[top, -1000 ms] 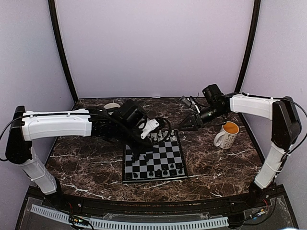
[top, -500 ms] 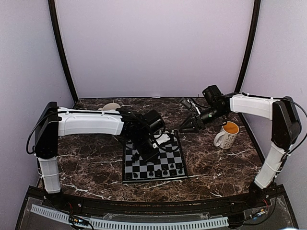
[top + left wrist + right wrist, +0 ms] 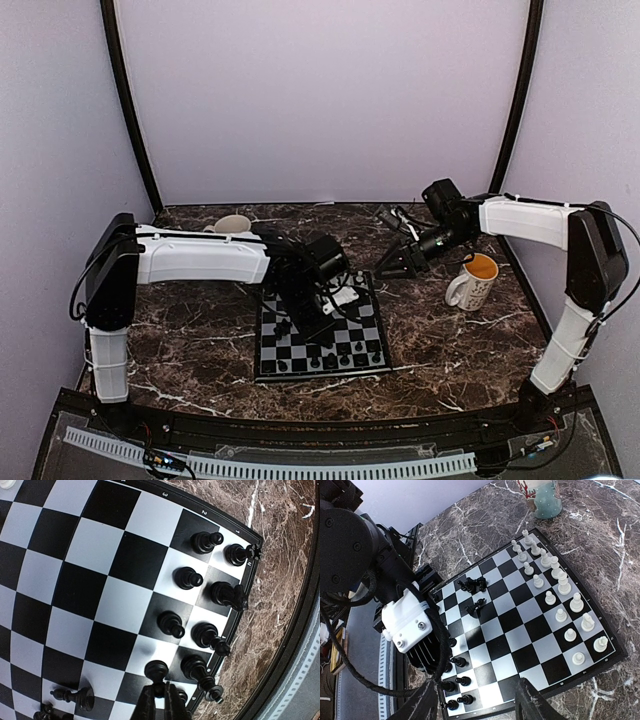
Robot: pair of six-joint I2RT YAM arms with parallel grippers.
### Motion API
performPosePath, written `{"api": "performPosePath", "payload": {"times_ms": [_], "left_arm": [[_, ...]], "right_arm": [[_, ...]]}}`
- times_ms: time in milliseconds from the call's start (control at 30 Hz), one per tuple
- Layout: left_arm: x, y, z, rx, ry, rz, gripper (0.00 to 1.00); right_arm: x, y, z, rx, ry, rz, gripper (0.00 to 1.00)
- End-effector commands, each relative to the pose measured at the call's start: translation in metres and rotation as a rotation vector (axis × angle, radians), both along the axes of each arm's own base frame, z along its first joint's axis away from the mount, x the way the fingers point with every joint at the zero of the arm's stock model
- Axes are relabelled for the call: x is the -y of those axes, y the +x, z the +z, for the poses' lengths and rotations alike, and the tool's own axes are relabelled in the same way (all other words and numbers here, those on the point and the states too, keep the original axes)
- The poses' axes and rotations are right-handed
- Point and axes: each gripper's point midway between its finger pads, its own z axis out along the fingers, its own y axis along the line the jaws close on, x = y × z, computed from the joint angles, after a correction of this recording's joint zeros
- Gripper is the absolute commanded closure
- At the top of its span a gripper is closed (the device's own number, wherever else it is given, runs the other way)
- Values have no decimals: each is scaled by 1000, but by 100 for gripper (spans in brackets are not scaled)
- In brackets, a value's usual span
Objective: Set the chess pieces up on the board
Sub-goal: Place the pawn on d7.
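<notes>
The black pawn will go down from my left gripper onto the white square at the end of the black pawn row (image 3: 328,350) (image 3: 153,657).
The board (image 3: 360,318) lies at the table's middle. White chess pieces (image 3: 555,580) stand in two rows along its far side. Black pieces (image 3: 210,595) stand in two rows along its near side. A few black pieces (image 3: 474,585) lie in a heap on the board's left part, and one (image 3: 477,606) lies beside them. My left gripper (image 3: 160,700) is shut on a black pawn (image 3: 156,671) and holds it just above a square in the black rows. It hangs over the board's near side (image 3: 322,322). My right gripper (image 3: 480,702) is open and empty, off the board's far right corner (image 3: 390,268).
A white mug (image 3: 472,280) with orange inside stands right of the board, under my right arm. A pale mug (image 3: 232,224) stands at the back left. A teal patterned cup (image 3: 542,497) shows beyond the board in the right wrist view.
My left arm has swung right and toward the near edge, from the board's far left corner to over the black rows. My right arm has hardly moved.
</notes>
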Motion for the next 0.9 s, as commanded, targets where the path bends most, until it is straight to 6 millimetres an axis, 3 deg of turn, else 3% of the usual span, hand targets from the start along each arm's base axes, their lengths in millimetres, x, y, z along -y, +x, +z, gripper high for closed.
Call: {"api": "performPosePath", "payload": {"times_ms": [0, 867], "left_arm": [[3, -3, 5, -23, -10, -17, 96], [-1, -3, -14, -44, 42, -3, 91]], "right_arm": [[-2, -5, 7, 9, 22, 26, 47], [-2, -8, 3, -14, 20, 43, 48]]}}
